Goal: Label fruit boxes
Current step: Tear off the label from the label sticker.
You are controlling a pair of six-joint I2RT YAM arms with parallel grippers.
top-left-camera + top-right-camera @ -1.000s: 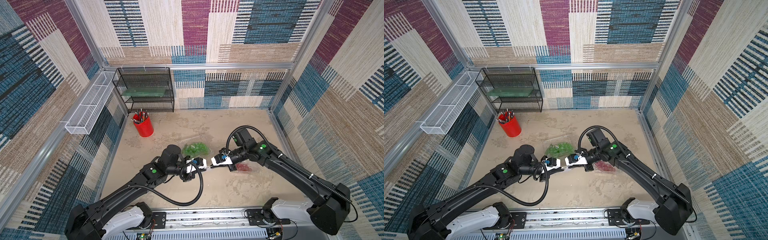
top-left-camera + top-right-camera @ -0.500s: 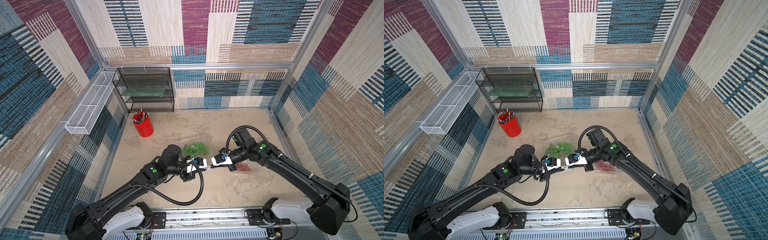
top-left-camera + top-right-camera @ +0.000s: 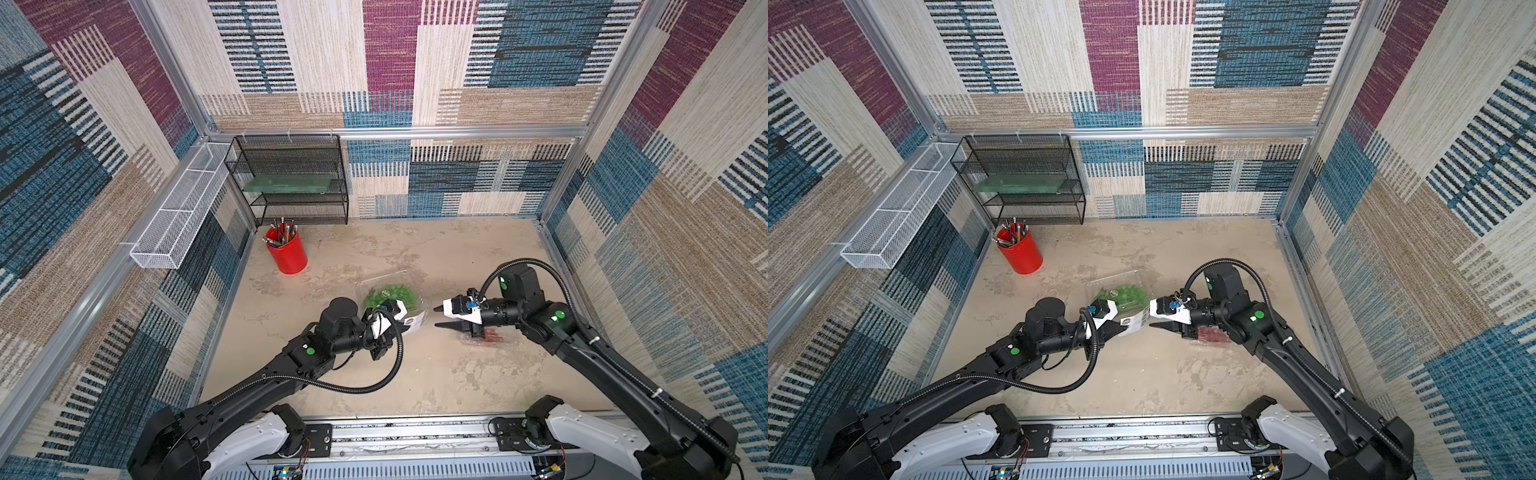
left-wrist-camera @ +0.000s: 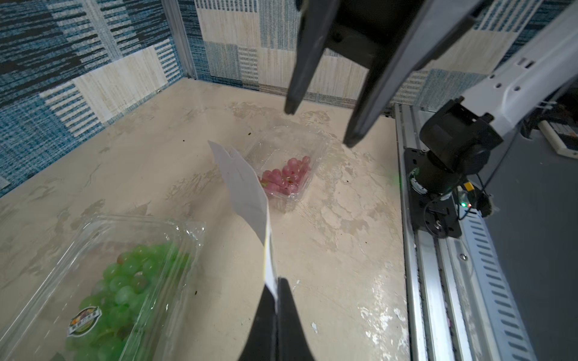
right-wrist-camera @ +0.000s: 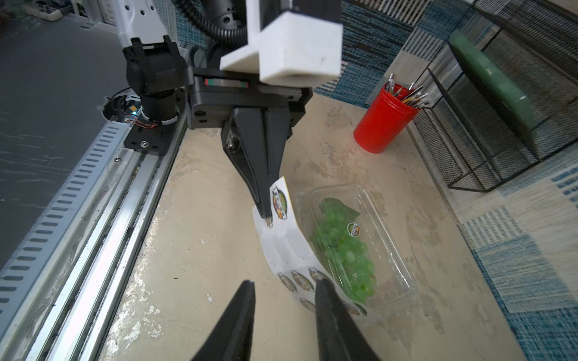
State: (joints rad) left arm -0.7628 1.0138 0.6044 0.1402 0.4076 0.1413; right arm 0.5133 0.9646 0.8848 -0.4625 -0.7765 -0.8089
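Observation:
The right gripper's open fingers are off the sheet's loose end, so they should move in and pinch the lone round sticker [image 5: 279, 203] beside the left gripper's fingertips.
The fruit box of green grapes [image 3: 390, 296] [image 3: 1126, 294] lies mid-table and bears a round sticker [image 5: 353, 229] on its lid. The fruit box of red grapes [image 3: 492, 337] [image 4: 286, 178] sits to its right, partly under my right wrist. My left gripper [image 3: 406, 327] [image 4: 275, 283] is shut on one end of a white sticker sheet [image 3: 1133, 322] [image 5: 281, 240], which juts out above the table. My right gripper [image 3: 436, 317] [image 5: 285, 283] stands open just short of the sheet's free end, with nothing held.
A red pencil cup [image 3: 287, 255] stands at the back left, in front of a black mesh shelf [image 3: 291, 183]. A white wire basket [image 3: 178, 212] hangs on the left wall. The arms' metal rail [image 3: 415, 432] runs along the front edge.
My right gripper has opened, let go of the sticker sheet and drawn back slightly to the right. The left gripper still holds the sheet in about the same place.

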